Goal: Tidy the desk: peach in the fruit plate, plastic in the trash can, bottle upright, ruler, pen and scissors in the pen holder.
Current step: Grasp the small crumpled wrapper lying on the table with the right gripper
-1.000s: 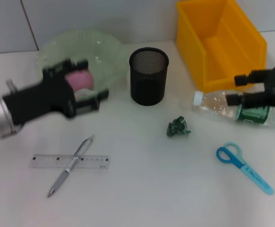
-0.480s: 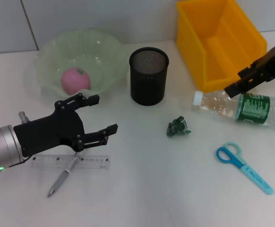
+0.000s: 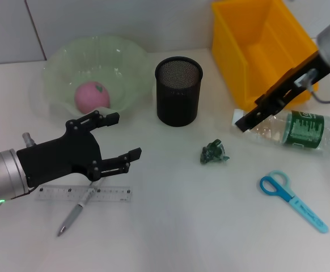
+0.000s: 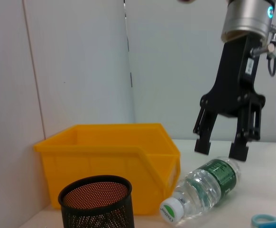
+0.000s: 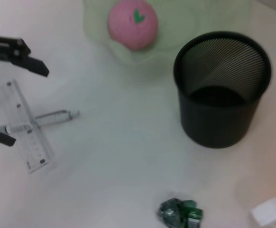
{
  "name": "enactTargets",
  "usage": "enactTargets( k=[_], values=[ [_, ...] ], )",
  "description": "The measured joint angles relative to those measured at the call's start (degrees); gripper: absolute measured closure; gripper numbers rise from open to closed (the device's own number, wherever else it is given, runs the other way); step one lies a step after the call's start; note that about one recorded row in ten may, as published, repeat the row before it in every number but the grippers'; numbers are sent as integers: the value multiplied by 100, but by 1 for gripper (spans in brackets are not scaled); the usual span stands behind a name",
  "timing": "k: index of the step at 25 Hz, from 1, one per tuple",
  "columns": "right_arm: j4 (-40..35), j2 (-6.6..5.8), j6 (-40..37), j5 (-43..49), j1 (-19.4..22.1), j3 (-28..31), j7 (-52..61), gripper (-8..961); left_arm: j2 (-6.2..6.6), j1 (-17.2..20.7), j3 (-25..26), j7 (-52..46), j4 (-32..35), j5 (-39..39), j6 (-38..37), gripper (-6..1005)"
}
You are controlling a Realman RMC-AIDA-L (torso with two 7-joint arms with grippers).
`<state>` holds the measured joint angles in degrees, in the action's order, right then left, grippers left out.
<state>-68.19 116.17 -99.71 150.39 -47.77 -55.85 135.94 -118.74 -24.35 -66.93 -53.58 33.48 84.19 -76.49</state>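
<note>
The robot's right gripper needs to close on the middle of the green crumpled plastic [image 3: 212,152] [image 5: 179,212], because the plastic belongs in the trash can.
The pink peach [image 3: 91,96] lies in the pale green fruit plate [image 3: 60,59]. My left gripper [image 3: 122,136] is open and empty, just above the ruler [image 3: 51,194] and the pen [image 3: 74,212] that crosses it. My right gripper [image 3: 251,117] hangs open just above the clear bottle [image 3: 292,129], which lies on its side. The left wrist view shows its two fingers [image 4: 202,142] apart over the bottle [image 4: 202,187]. The green crumpled plastic [image 3: 214,152] lies mid-table. The blue scissors [image 3: 292,199] lie at the front right. The black mesh pen holder [image 3: 178,90] stands upright.
The yellow bin [image 3: 261,51] stands at the back right, close behind the bottle. In the right wrist view I see the peach [image 5: 132,23], the pen holder [image 5: 221,85], the ruler [image 5: 28,133], the plastic [image 5: 180,213] and the left gripper [image 5: 29,105].
My left gripper has drawn back from the plate toward the ruler and now holds still. My right gripper has swung left and stands over the bottle's neck end.
</note>
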Motion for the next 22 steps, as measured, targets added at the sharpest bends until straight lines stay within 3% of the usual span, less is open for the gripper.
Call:
enactTargets(
  k=[5, 11, 22],
  values=[
    [56, 271, 386, 356, -20, -519, 183, 128, 0, 1, -1, 4, 0, 0, 0, 139],
    [489, 292, 984, 393, -99, -1073, 490, 128, 0, 3, -5, 68, -4, 0, -2, 139],
    [1280, 321, 1646, 372, -355, -1563, 582, 132, 0, -13, -5, 95, -70, 1, -24, 139]
  ],
)
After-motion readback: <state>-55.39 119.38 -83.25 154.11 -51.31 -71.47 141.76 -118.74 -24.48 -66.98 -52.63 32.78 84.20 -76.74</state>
